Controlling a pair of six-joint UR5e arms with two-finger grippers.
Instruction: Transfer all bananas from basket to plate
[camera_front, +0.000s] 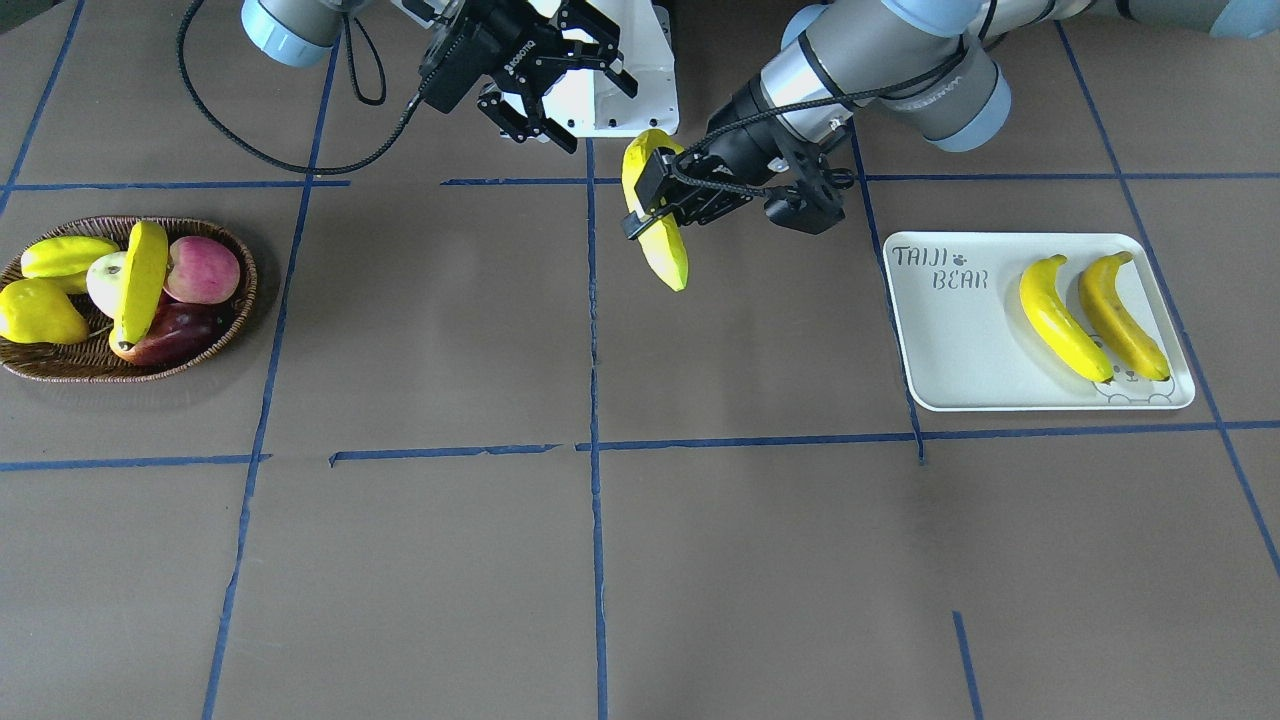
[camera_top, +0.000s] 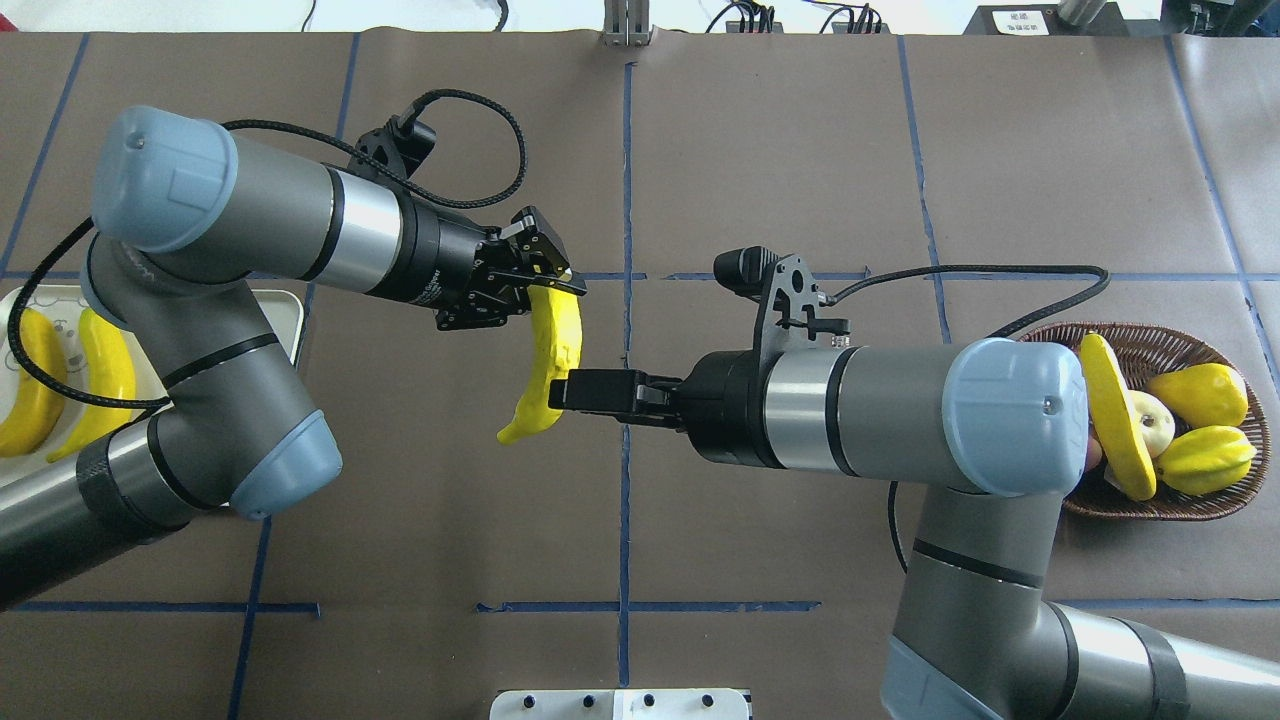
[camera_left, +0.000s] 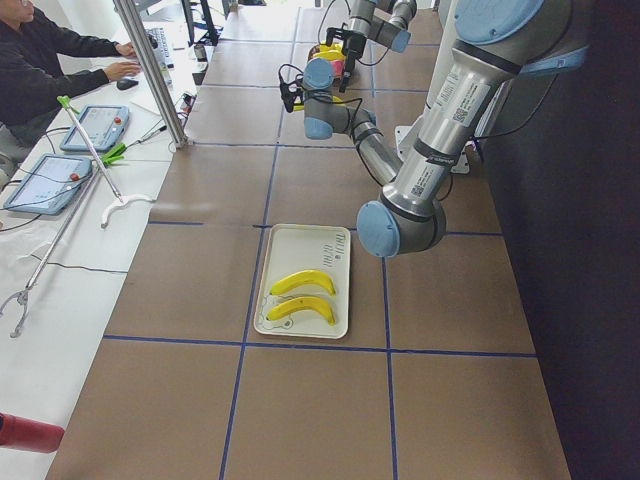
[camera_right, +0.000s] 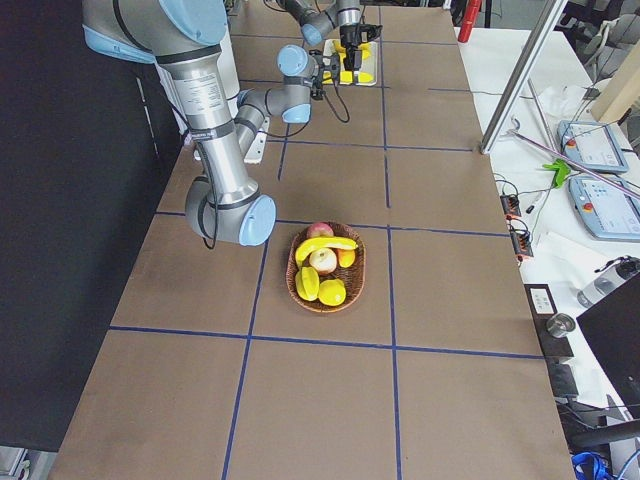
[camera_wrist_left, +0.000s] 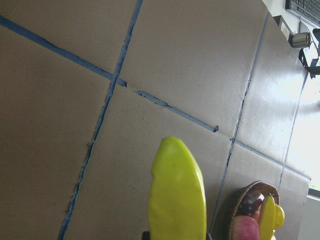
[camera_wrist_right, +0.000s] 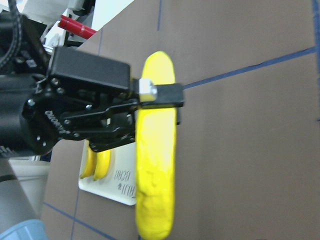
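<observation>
My left gripper needs to let go of the banana on the plate's bare surface (camera_front: 1011, 337), close beside the bananas that lie there.
My left gripper (camera_front: 648, 205) is shut on the upper part of a banana (camera_front: 665, 250) and holds it above the table's middle; the overhead view shows the gripper (camera_top: 552, 290) and banana (camera_top: 550, 370) too. My right gripper (camera_front: 600, 118) is open and empty, and in the overhead view (camera_top: 560, 390) it sits just beside the banana. One banana (camera_front: 140, 280) lies across the fruit in the wicker basket (camera_front: 230, 330). Two bananas (camera_front: 1060, 318) (camera_front: 1122, 315) lie on the plate (camera_front: 960, 340).
The basket also holds red-pink apples (camera_front: 203, 268) and short plump yellow fruits (camera_front: 65, 257). The robot's white base (camera_front: 630, 100) stands at the table's edge behind the grippers. An operator (camera_left: 40, 60) sits at a side desk.
</observation>
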